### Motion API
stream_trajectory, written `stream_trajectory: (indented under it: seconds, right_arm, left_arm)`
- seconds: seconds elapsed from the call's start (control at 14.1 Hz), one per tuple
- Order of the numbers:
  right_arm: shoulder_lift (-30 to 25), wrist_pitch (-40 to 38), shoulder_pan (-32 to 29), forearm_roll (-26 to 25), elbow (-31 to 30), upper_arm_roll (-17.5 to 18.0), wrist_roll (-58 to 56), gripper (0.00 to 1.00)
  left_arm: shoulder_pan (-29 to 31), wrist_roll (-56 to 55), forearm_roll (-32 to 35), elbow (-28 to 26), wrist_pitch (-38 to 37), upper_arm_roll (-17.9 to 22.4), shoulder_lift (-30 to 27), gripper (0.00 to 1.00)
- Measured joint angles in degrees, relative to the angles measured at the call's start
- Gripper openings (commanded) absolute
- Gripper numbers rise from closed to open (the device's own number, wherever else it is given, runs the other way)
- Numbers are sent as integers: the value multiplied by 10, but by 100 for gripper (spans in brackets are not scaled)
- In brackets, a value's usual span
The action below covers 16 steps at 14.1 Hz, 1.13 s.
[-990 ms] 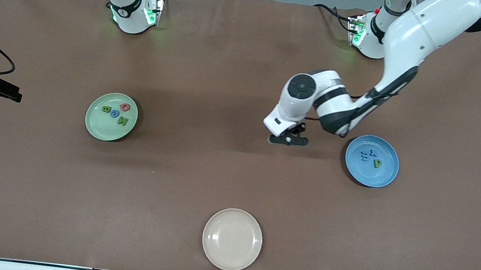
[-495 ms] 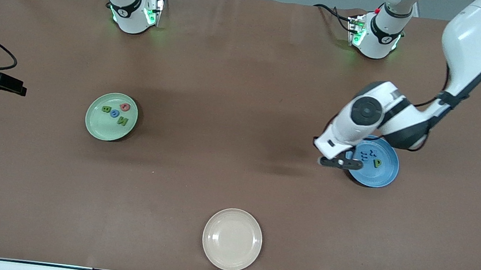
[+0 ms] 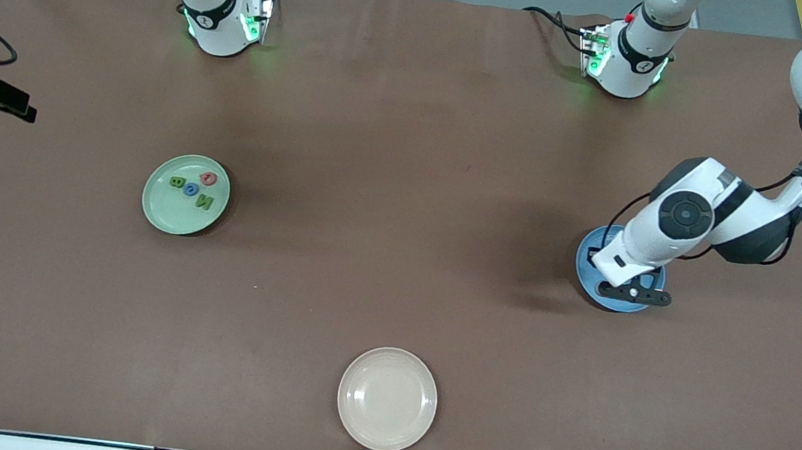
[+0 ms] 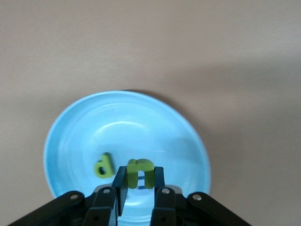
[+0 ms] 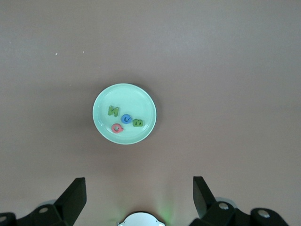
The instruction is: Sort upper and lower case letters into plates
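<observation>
The green n in my left gripper needs to be set down and let go on the blue plate [image 3: 618,278] [image 4: 122,152], right up close beside the green letter d.
My left gripper [image 3: 633,293] hangs over the blue plate [image 3: 585,255] and is shut on a green letter n [image 4: 140,168]. In the left wrist view the gripper [image 4: 140,181] holds the n just above the blue plate [image 4: 127,122], beside a green letter [image 4: 104,166] lying in it. The plate's blue letters are mostly hidden. The light green plate [image 3: 155,210] holds a red letter [image 3: 208,178], a green B [image 3: 177,182], a blue letter [image 3: 190,189] and a green N [image 3: 204,203]. My right gripper [image 3: 14,104] waits open at the right arm's end, and its view shows the green plate [image 5: 143,101].
A cream-beige plate [image 3: 387,399] lies empty near the table's front edge, nearer to the front camera than both other plates. The two arm bases [image 3: 220,23] stand along the farthest edge. Bare brown table lies between the plates.
My left arm has swung from the table's middle toward the left arm's end, carrying the green n to over the blue plate. My right gripper has drifted slightly at the table's end.
</observation>
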Motion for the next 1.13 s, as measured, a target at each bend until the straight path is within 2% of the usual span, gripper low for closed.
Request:
stream_trajectory:
  seconds: [0.28,0.64,0.99,1.13]
  right_arm:
    - [-51,-26,0,0,-15,2,-1,100]
    - [-79,-32,0,0,-17,13,-1,100]
    - [-90,-33,0,0,-13,12,-6,100]
    - [-90,-33,-1,0,-5,12,-9,100]
  left_arm:
    - [15,19,30,-4,9,20,24,8]
    - [6,22,40,-5,23,38,45,9]
    - [-3,22,49,-4,34,52,52,14]
    - [-5,23,49,-4,36,55,52,21]
